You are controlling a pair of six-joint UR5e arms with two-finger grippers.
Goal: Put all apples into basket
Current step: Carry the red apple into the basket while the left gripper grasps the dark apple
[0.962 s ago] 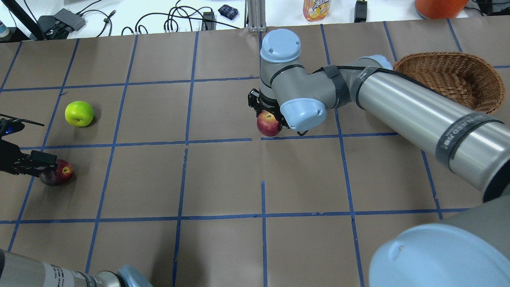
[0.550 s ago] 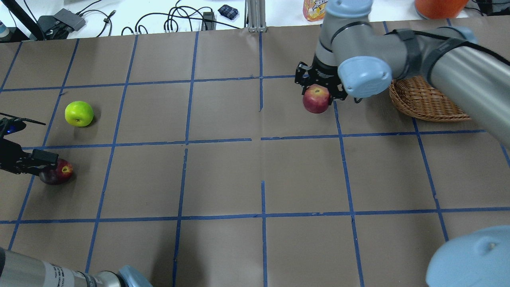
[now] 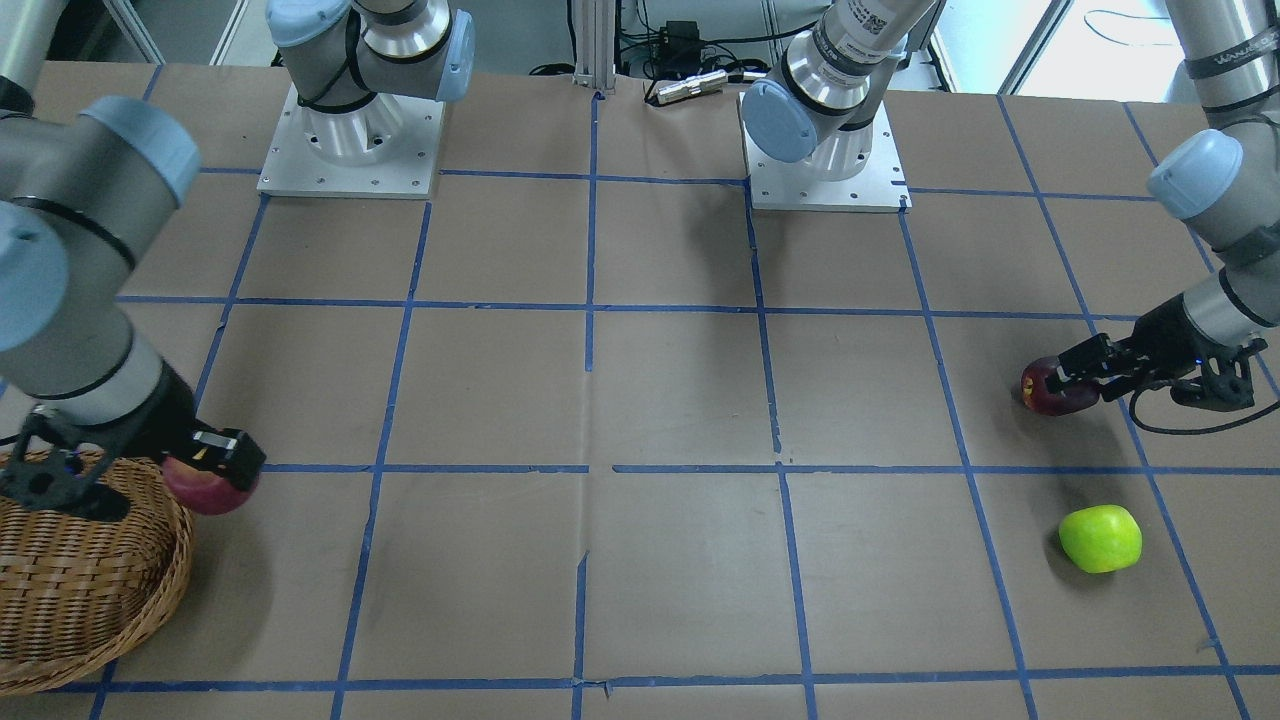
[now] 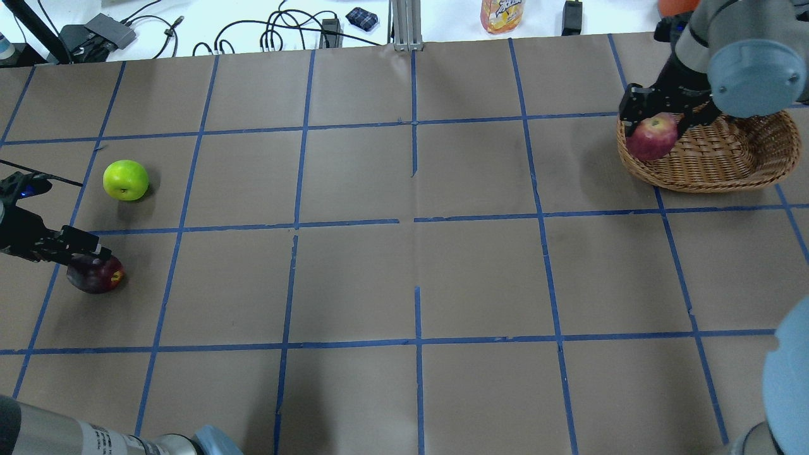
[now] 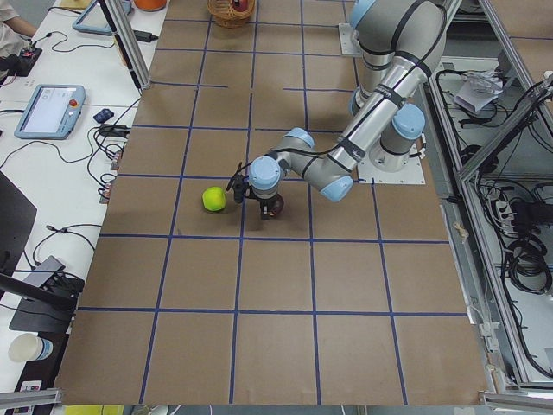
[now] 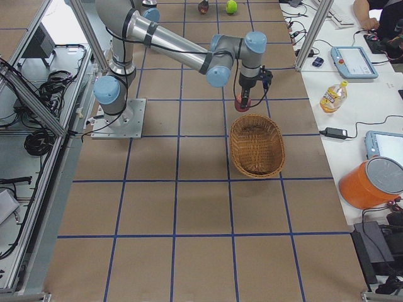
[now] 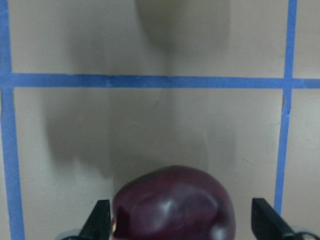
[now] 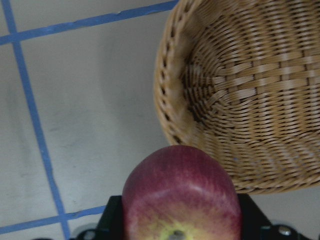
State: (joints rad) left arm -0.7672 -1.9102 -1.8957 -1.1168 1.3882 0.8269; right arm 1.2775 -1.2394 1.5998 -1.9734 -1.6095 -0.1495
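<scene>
The robot's right gripper will release the red apple on the woven bottom of the wicker basket (image 3: 31,562) (image 8: 306,81), near its middle. The apple is now held over the basket's rim.
My right gripper (image 4: 654,126) is shut on the red apple (image 4: 653,138) and holds it over the left rim of the wicker basket (image 4: 727,161). The right wrist view shows the red apple (image 8: 182,195) above the basket's near rim (image 8: 250,100). My left gripper (image 4: 91,262) is open, with its fingers (image 7: 100,222) on either side of the maroon apple (image 4: 95,275), which lies on the table at the left. A gap shows between that apple (image 7: 175,205) and one finger. The green apple (image 4: 126,180) lies apart, farther back.
The table is brown paper with a blue tape grid. Behind its far edge are cables (image 4: 284,28), a drink bottle (image 4: 502,14) and an orange bucket (image 6: 371,182). The arm bases (image 3: 350,140) stand on the robot's side. The basket (image 3: 80,590) sits at the table's right end.
My right gripper has carried the red apple from the table's middle to the right and back, up to the basket's rim. My left gripper has edged right around the maroon apple, which shifted slightly.
</scene>
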